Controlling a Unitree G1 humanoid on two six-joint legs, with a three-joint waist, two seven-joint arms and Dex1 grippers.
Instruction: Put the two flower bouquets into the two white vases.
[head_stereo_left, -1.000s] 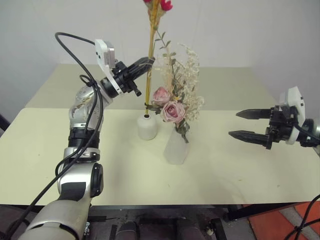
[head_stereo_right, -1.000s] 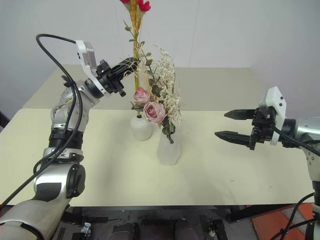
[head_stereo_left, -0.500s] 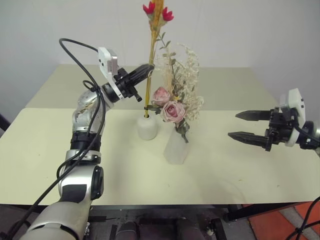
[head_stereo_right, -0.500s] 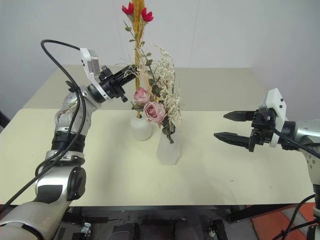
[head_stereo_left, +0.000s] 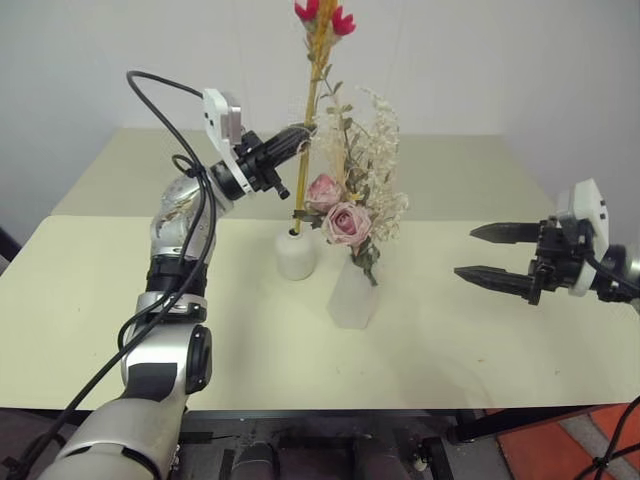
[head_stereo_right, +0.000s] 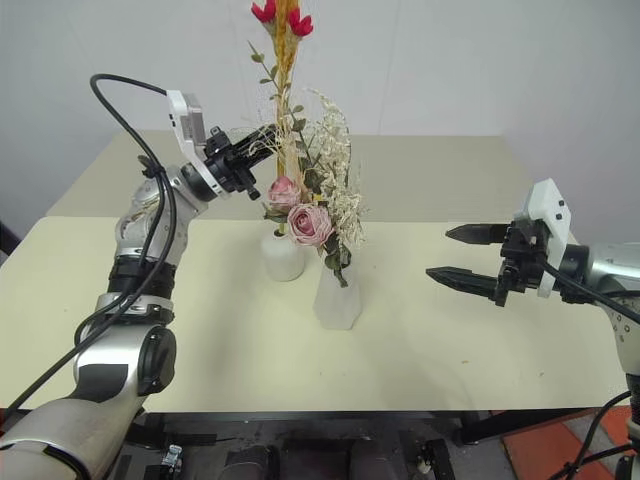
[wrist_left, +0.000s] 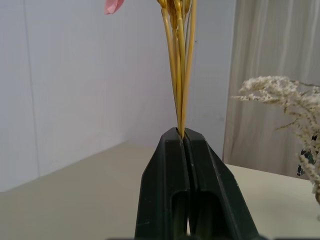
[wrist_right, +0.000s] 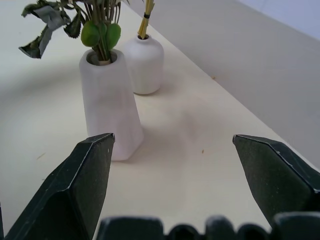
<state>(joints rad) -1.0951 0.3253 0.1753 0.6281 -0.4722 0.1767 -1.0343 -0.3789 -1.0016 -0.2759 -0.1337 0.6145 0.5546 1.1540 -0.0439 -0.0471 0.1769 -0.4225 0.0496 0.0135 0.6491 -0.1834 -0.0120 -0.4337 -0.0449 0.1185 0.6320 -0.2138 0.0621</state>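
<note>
Next, my left gripper lets go of the slim bouquet deep in the short round white vase (head_stereo_left: 295, 235), where it will lean toward the rose bouquet.
My left gripper (head_stereo_left: 300, 134) is shut on the yellow stems of the slim bouquet (head_stereo_left: 310, 110), about halfway up. Red blooms (head_stereo_left: 325, 15) top the bunch. Its lower end sits in the mouth of the short round white vase (head_stereo_left: 295, 256). The left wrist view has the black fingers (wrist_left: 165, 165) pressed together on the stems (wrist_left: 180, 65). The rose bouquet (head_stereo_left: 346, 222) stands in the taller tapered white vase (head_stereo_left: 352, 292), just right of the short one. My right gripper (head_stereo_left: 466, 252) hangs open and empty to the right of both vases, facing the tall vase (wrist_right: 107, 110) and the short vase (wrist_right: 144, 65).
The vases stand near the middle of a pale yellow table (head_stereo_left: 500, 340). A second table top (head_stereo_left: 130, 170) adjoins it at the back, in front of a white wall. A black cable (head_stereo_left: 150, 90) loops over my left arm.
The slim bouquet has tipped slightly, its blooms leaning more to the right, still held by the left gripper. The right gripper has kept still.
</note>
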